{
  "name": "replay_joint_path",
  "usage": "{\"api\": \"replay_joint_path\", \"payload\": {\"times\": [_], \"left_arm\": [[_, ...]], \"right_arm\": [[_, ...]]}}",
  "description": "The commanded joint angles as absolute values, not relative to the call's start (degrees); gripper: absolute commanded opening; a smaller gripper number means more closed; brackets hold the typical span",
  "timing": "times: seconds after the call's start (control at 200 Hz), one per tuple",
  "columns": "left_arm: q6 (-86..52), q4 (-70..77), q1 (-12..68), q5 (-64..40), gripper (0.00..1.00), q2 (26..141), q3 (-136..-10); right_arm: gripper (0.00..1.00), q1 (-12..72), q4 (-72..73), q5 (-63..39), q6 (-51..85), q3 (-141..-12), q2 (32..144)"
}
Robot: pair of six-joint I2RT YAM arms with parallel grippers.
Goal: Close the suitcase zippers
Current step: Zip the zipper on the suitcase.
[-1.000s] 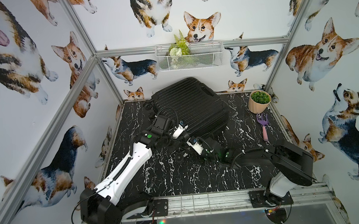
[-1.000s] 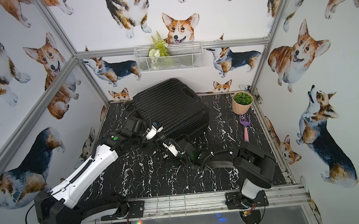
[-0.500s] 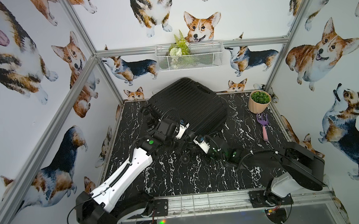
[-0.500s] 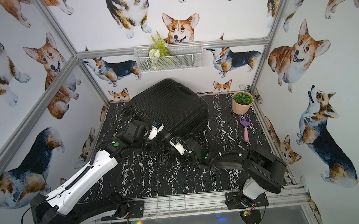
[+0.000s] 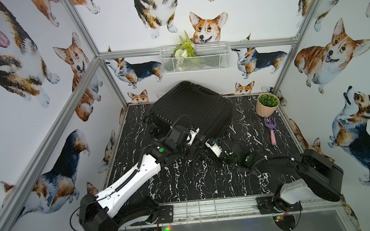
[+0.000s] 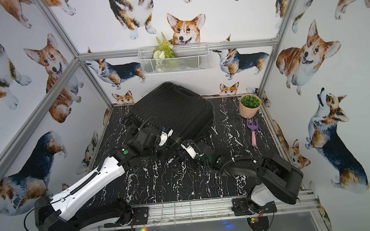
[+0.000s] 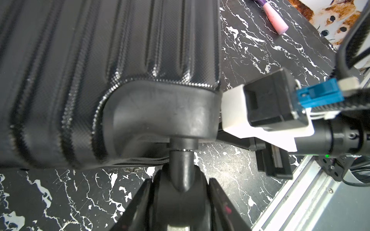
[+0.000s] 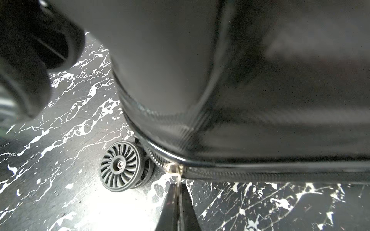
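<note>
Next, my left gripper takes the other corner's wheel [image 5: 152, 129] and turns the suitcase square, since it lies crooked with both grippers crowded at its near corner.
The black ribbed suitcase [image 5: 192, 111] lies with its shells together at the back of the marble table, seen in both top views [image 6: 175, 112]. My left gripper [image 7: 180, 181] is shut on a black wheel [image 7: 180, 198] under the corner wheel mount [image 7: 160, 112]. My right gripper [image 8: 177, 185] is shut on the thin metal pull tab hanging from the brass zipper slider [image 8: 173, 167]. That slider sits on the zippers' black band [image 8: 270, 176], at the rounded corner beside a spoked wheel [image 8: 120, 166]. In the top views both wrists crowd the near edge and hide the fingertips.
A peach plant pot [image 5: 267, 105] and a purple hand rake [image 5: 271, 128] stand to the right of the case. A wire basket [image 5: 195, 58] with greenery hangs on the back wall. Aluminium frame posts [image 5: 111, 81] bound the cell.
Both wrists have shifted a little to the right along the suitcase's near edge. The right gripper has kept its hold of the pull tab.
</note>
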State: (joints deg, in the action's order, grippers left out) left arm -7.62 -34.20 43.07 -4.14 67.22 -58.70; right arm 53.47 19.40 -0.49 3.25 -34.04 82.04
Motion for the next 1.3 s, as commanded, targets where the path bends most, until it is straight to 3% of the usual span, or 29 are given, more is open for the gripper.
{"api": "replay_joint_path", "payload": {"times": [0.0,0.18,0.435,0.656,0.846,1.296], "left_arm": [[-5.92,-39.48,43.24,-1.52,0.61,66.77,-59.25],[-3.47,-37.73,43.33,-3.63,0.73,65.31,-57.02],[-2.37,-33.64,43.32,-7.31,0.75,65.87,-54.76],[-2.11,-28.31,43.27,-7.76,0.57,67.14,-53.03],[-4.82,-25.57,43.34,-7.20,0.30,67.35,-52.49],[-15.66,-14.87,47.28,-0.40,0.20,63.24,-46.87]], "right_arm": [[0.00,53.22,20.61,2.99,4.15,-33.84,81.91],[0.00,53.20,20.86,3.07,4.36,-34.10,82.35],[0.00,53.17,20.83,2.99,4.37,-34.01,82.58],[0.00,53.17,21.01,2.81,4.71,-34.01,82.66],[0.00,53.20,20.96,2.16,4.94,-33.93,81.94],[0.00,55.17,28.05,-7.71,8.60,-32.17,82.01]]}}
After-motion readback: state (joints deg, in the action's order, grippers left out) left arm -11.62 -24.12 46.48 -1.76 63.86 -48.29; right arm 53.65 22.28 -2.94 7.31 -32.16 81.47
